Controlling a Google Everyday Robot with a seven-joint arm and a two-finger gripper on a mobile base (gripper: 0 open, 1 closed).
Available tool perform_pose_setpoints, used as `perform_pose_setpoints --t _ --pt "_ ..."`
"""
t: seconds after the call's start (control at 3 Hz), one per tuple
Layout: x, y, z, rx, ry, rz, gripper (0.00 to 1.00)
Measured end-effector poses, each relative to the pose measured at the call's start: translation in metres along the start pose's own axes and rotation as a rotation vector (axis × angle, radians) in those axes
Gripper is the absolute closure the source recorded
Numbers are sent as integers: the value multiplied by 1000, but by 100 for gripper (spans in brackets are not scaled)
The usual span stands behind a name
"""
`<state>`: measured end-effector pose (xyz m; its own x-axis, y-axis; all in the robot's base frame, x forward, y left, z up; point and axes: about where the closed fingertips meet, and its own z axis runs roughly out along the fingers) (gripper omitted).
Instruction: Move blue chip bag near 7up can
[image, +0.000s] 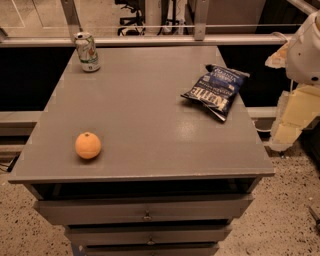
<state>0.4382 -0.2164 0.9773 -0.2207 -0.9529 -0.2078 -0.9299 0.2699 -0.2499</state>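
Observation:
My gripper needs to next move to the middle of the blue chip bag (217, 90) and close there, because the bag needs to go to the 7up can.
The blue chip bag (216, 90) lies flat on the right side of the grey table top (150, 115), near its right edge, with its white "KETTLE" lettering facing up. The 7up can (87, 51) stands upright at the far left corner of the table, far from the bag. My gripper (290, 125) hangs off the table's right side, beyond the edge and to the right of the bag, touching nothing. The white arm housing (306, 50) is above it.
A round orange fruit (88, 145) sits on the near left of the table. Drawers (146, 210) are under the front edge. A rail (150, 40) runs behind the table. There is speckled floor (280, 215) on the right.

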Motion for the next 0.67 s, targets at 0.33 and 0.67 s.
perform_pose_setpoints --t 0.33,0.67 --pt "0 0 0 0 0 0 0" --pt "1 -13 13 22 -12 7 0"
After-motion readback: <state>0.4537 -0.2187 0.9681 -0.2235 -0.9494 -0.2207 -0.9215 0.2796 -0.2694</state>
